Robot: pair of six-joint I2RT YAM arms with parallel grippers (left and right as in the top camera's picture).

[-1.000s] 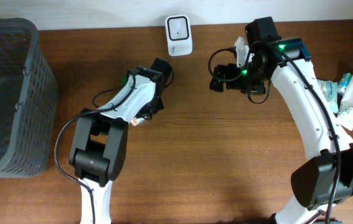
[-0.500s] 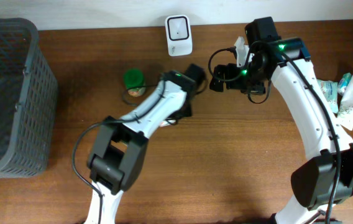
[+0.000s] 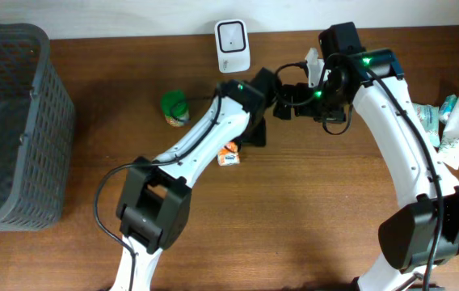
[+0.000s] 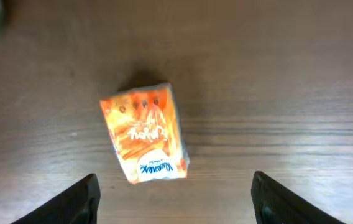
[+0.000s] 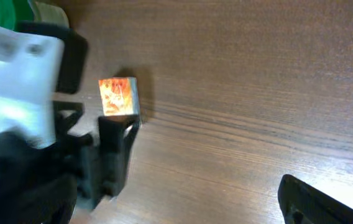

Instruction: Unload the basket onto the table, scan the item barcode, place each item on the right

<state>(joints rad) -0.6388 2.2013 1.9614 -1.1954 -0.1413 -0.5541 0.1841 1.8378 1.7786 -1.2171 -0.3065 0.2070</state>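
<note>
Next, my right gripper grips the orange packet at its edge (image 3: 237, 156) (image 5: 134, 108) farthest from the item with the green cap.
The item, a small orange packet (image 3: 229, 154), lies flat on the wooden table, free of both grippers. In the left wrist view the packet (image 4: 145, 132) sits just ahead of my left gripper (image 4: 173, 202), which is open with only bare wood between its fingers. From above, the left gripper (image 3: 254, 132) hovers right beside the packet. My right gripper (image 3: 288, 100) hangs open higher up and to the right; its view shows the packet (image 5: 119, 96) next to the left arm's dark finger (image 5: 113, 155). The white scanner (image 3: 233, 45) stands at the back edge.
A green-capped item (image 3: 174, 107) lies left of the packet. A dark mesh basket (image 3: 11, 121) fills the left side. Several tubes and packets (image 3: 454, 117) are piled at the right edge. The two arms' wrists are close together near the table's middle.
My left arm swung right from the left-centre of the table to the middle. Its jaws opened and the orange packet now lies loose on the wood. The right arm stayed put.
</note>
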